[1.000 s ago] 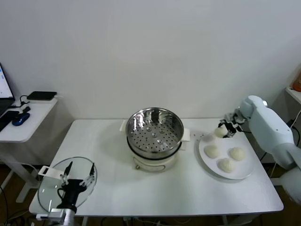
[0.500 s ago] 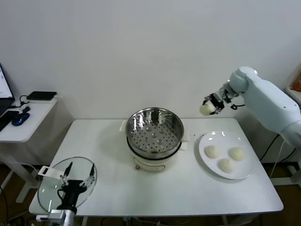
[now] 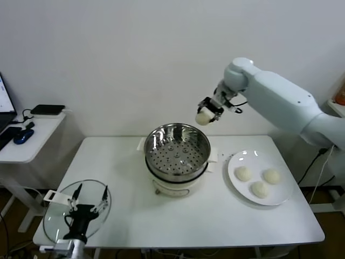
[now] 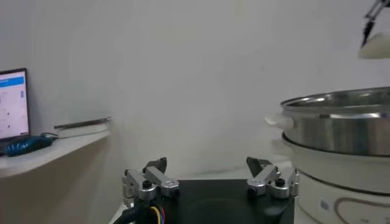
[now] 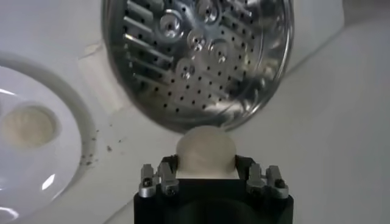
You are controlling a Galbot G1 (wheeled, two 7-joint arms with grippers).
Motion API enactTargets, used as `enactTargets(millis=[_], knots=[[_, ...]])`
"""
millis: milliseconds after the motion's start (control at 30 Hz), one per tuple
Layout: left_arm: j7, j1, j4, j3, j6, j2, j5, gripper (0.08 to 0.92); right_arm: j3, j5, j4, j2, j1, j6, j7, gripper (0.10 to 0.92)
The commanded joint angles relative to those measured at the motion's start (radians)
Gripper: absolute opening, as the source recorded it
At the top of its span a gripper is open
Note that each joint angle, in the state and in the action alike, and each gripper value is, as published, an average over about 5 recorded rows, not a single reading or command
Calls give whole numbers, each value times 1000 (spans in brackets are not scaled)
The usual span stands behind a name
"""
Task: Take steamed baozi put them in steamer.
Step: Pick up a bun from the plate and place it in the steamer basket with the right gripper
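The baozi will go down from my right gripper onto the perforated steamer bottom near the steamer's wall side [image 3: 177, 141] [image 5: 213, 83].
My right gripper [image 3: 206, 114] is shut on one off-white steamed baozi [image 3: 204, 117] and holds it in the air just above the far right rim of the steamer [image 3: 178, 152]. The right wrist view shows the baozi [image 5: 205, 151] between the jaws with the perforated steamer bottom [image 5: 198, 58] beyond it. The steamer basket is empty. Three more baozi lie on the white plate [image 3: 236, 186] at the right: one at the left [image 3: 243, 173], one at the right [image 3: 271, 176], one at the front [image 3: 259, 189]. My left gripper [image 3: 85, 205] is open and parked at the front left.
A round glass lid [image 3: 56, 216] lies under my left gripper at the table's front left corner. A side table [image 3: 27, 140] with a mouse and a dark device stands at the far left. The wall is close behind the steamer.
My right gripper has lifted one baozi off the plate and carried it up and to the left, from above the plate to the steamer's far right rim. The left arm has not moved.
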Motion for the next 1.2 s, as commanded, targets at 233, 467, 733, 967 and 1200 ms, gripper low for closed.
enactTargets(millis=[233,467,733,967,1200], knots=[[0,-3,-8,-8,4,2,-6,823,42,-298,-135,242,-91,141,23,641],[0,-2,-3,-7,2,3,-7,823,87,-432,-140,245,-155,181,40,645],[0,0,1,-8,1,2,-7,823,118,-503,-146,239,-203,202,53,646],[0,0,3,-9,1,2,-7,823,138,-530,-153,244,-233,204,57,673],[0,0,7,-7,1,0,-6,823,154,-559,-162,248,-248,206,60,679]])
